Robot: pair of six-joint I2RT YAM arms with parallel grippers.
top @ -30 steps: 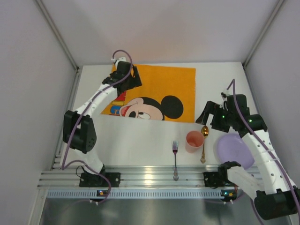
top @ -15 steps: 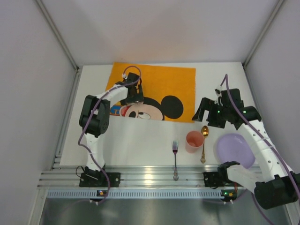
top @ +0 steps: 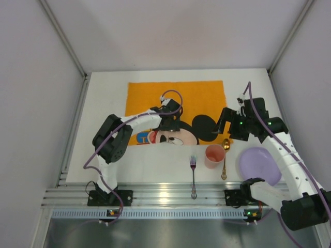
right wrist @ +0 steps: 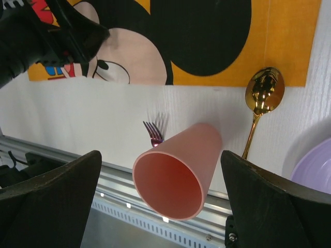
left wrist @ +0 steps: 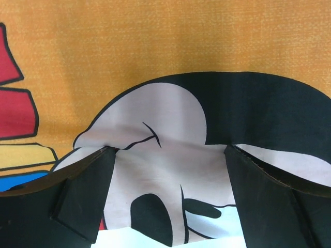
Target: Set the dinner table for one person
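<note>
I need to next move my right gripper to the pink cup's rim [top: 224, 153] [right wrist: 200, 190] on the side facing the gold spoon and close it there.
The orange Mickey Mouse placemat [top: 181, 98] lies flat in the middle of the white dinner table [top: 103, 93]. My left gripper [top: 169, 118] stands open on the placemat's near part, its fingers [left wrist: 85, 196] spread wide and pressed onto Mickey's face [left wrist: 165, 170]. The cloth's near edge and bare table [left wrist: 129, 240] show between them. My right gripper [top: 223, 126] hangs open at the placemat's right edge. In the right wrist view it [right wrist: 160, 155] is above an upright pink cup [right wrist: 178, 173] and holds nothing.
Near the front rail [top: 160, 194] lie a purple fork [top: 193, 173], the pink cup [top: 214, 155], a gold spoon [top: 225, 157] and a lilac plate [top: 257, 165]. Grey walls close in the table on three sides.
The left gripper has swept right and toward the front, and the placemat has slid right with it. The right gripper has shifted only slightly.
</note>
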